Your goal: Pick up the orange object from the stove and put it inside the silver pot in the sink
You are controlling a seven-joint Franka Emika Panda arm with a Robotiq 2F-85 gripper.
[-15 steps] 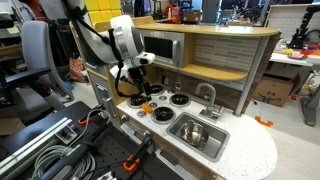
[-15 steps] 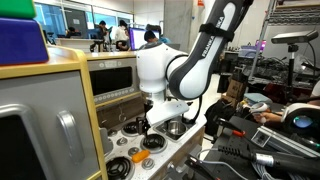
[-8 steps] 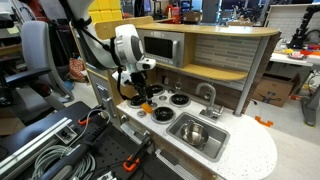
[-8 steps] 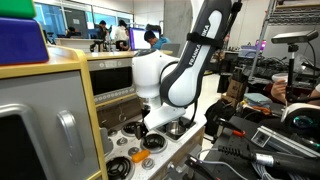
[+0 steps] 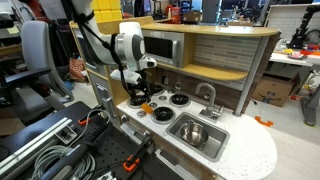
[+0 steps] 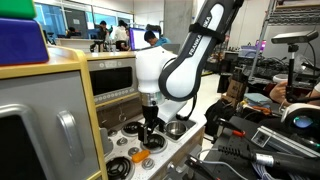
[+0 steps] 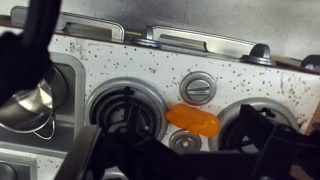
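Observation:
The middle of the orange object [image 5: 147, 107] [image 7: 194, 120], between the two black burners on the stove, is the spot my gripper should close on.
The orange object [image 7: 193, 120] lies flat on the speckled white stove top between two black burners, just below a round silver knob [image 7: 197, 89]. It also shows as a small orange spot in an exterior view [image 5: 149, 107]. My gripper [image 7: 190, 152] is open and empty just above it, with dark fingers to either side. It hangs over the stove in both exterior views [image 5: 139, 96] [image 6: 150, 126]. The silver pot [image 7: 26, 106] stands in the sink at the wrist view's left edge and shows in both exterior views [image 5: 193, 131] [image 6: 175, 129].
The toy kitchen has a grey faucet [image 5: 207, 97] behind the sink [image 5: 213, 142], a microwave [image 5: 160, 48] above the stove, and several burners and knobs [image 6: 126, 151]. Cables and clamps [image 5: 60, 155] lie on a black bench beside the counter.
The arm has turned and come down over the stove, bringing the gripper closer to the orange object. The orange object and the pot have not moved.

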